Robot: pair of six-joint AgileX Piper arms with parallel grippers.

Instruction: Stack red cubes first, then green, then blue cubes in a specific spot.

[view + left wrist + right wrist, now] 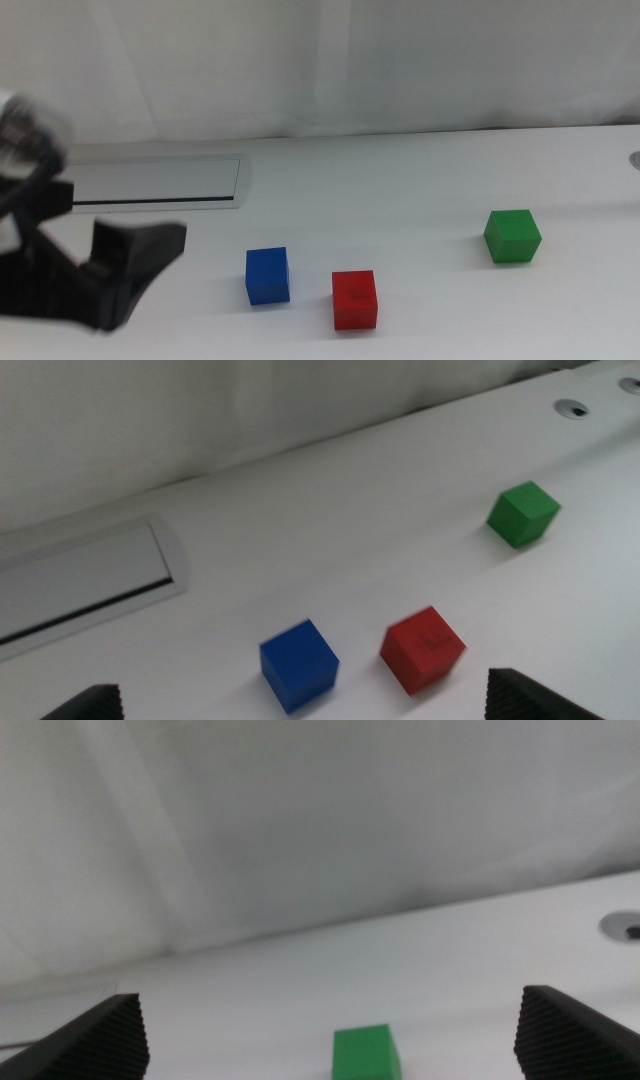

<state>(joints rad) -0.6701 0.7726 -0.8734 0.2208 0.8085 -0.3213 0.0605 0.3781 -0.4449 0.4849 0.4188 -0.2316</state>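
Note:
I need to close my right gripper on the opposite sides (512, 233) (366, 1053) of the green cube, which stands by itself, away from the red cube and the blue cube.
The red cube (355, 299) sits on the white tabletop (420, 180) near the front, with the blue cube (267, 275) just left of it and apart from it. The green cube (513, 236) stands alone to the right. None are stacked. My left gripper (140, 275) is open and empty, above the table to the left of the blue cube. Its wrist view shows the blue cube (299, 665), red cube (422, 649) and green cube (523, 513) ahead of the wide-apart jaws. My right gripper (335, 1035) is open, out of the middle view, facing the green cube (366, 1053).
A long grey framed panel (150, 182) lies at the back left, also in the left wrist view (80, 575). A small round hole (634, 158) is in the table at the far right. A white curtain (320, 60) closes the back.

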